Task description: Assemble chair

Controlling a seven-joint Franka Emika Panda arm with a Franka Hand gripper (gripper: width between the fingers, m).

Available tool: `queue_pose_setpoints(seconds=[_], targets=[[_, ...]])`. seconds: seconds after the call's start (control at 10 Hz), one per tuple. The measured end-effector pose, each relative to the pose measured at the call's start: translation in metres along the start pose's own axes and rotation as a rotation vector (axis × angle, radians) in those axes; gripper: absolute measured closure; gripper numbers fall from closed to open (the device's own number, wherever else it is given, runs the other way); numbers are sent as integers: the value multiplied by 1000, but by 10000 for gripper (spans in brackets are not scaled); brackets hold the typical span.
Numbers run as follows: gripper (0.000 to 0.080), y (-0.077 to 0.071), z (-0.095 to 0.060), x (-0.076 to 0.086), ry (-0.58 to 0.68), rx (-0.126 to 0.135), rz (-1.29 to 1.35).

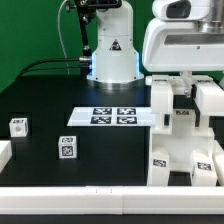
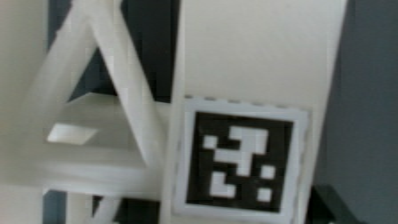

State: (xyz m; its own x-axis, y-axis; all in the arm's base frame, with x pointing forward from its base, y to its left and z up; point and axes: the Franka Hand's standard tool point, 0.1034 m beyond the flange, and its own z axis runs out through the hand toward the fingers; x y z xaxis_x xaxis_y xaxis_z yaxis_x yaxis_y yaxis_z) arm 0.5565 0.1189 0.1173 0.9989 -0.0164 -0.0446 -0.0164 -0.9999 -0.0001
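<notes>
My gripper will release the chair parts, which are standing on the black table [image 1: 179, 180], at a spot that is close behind the white rim.
The chair parts stand at the exterior view's right: a tall white slab [image 1: 160, 125], a white block [image 1: 207, 105] beside it and lower tagged pieces [image 1: 178, 165]. My gripper [image 1: 186, 92] reaches down between the slab and the block, its fingers hidden among them. In the wrist view a white slab with a black-and-white tag [image 2: 240, 155] fills the frame very close, with slanted white pieces [image 2: 98, 120] next to it. Dark shapes show on either side of the slab's lower end; I cannot tell whether the jaws grip it. Two small tagged blocks [image 1: 18, 125] [image 1: 66, 149] lie apart on the black table.
The marker board [image 1: 112, 116] lies flat in the middle of the table. The robot's base [image 1: 110, 55] stands at the back. A white rim [image 1: 90, 203] runs along the table's front edge, with a white piece [image 1: 4, 153] at the exterior view's far left.
</notes>
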Motion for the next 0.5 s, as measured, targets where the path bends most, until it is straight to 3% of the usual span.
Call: queue_pose_setpoints(seconds=[0.2, 0.5], targets=[[492, 4, 10, 4, -9, -7, 4], [492, 7, 12, 11, -23, -11, 16]])
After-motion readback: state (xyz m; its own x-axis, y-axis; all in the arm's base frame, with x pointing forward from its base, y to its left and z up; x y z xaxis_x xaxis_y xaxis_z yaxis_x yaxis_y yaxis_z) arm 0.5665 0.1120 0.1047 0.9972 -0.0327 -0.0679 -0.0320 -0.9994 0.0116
